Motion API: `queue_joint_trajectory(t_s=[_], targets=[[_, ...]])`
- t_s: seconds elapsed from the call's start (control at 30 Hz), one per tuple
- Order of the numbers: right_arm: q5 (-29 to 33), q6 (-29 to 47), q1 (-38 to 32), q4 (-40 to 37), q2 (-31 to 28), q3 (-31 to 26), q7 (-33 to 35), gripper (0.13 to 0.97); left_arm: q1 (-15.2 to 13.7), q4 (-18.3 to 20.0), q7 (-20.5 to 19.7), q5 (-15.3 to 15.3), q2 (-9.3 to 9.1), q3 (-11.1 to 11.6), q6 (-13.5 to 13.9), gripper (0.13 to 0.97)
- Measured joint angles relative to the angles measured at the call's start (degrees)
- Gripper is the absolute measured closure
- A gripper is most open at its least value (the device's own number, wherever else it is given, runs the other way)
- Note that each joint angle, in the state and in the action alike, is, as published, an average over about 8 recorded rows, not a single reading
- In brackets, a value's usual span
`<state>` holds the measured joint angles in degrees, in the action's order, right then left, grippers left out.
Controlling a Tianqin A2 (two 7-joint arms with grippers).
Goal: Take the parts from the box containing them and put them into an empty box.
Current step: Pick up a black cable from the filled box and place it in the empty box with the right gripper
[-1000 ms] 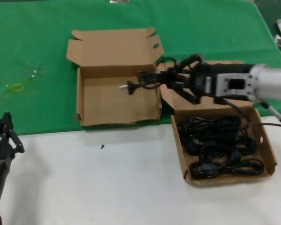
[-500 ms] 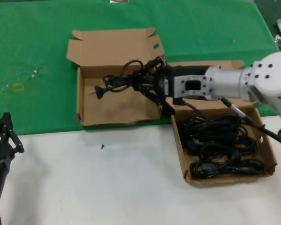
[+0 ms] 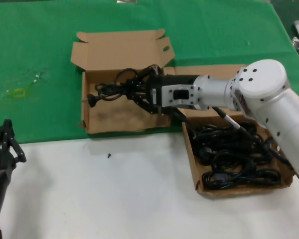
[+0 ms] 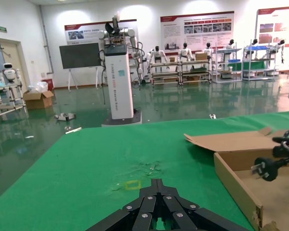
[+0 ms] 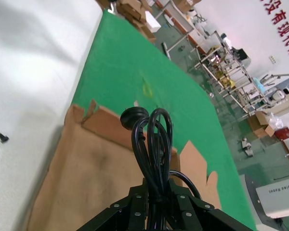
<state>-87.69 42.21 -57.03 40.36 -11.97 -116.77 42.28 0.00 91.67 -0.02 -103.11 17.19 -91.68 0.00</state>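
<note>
The box is empty. My right gripper needs to let go of the black power cord on the middle of the empty box's bottom (image 3: 126, 103) (image 5: 127, 204).
The empty box (image 3: 97, 122), an open brown mailer with raised lid, lies on the green cloth left of centre. The box containing the parts (image 3: 287, 164) sits at the right, filled with several coiled black power cords (image 3: 234, 154). My right gripper (image 3: 134, 92) reaches over the empty box and is shut on a bundled black power cord (image 3: 112, 88), whose plug hangs out near the box's left wall. In the right wrist view the cord (image 5: 151, 139) sticks out of the closed jaws above the box floor (image 5: 91, 178). My left gripper (image 3: 7, 130) is parked at the lower left, shut.
A small black speck (image 3: 109, 156) lies on the white table in front of the empty box. A faint yellow mark (image 3: 17, 92) is on the green cloth at far left. The left wrist view shows the empty box's corner (image 4: 236, 180) and the cord's plug (image 4: 267, 169).
My right gripper has carried the power cord leftward from beside the full box to over the middle of the empty box. The left arm has not moved.
</note>
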Motion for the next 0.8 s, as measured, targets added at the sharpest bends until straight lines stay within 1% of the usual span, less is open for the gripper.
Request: queue_joint_trajectory(t_s=[0.3,0.67,0.8], targets=[[-2.04,-1.66,-3.54,-12.55,4.38,2.63,10.10,0.879,0.00,0.00,0.00,0.00,0.00,0.00,0.00,0.954],[-4.71,-3.89,-8.53,-26.79,8.17,6.98,22.73,0.879,0.00,0.00,0.00,0.00,0.00,0.00,0.00,0.954],[-5.54,-4.57,-10.02,-30.74,9.06,8.50,26.12,0.879,0.00,0.00,0.00,0.00,0.00,0.00,0.00,0.954]])
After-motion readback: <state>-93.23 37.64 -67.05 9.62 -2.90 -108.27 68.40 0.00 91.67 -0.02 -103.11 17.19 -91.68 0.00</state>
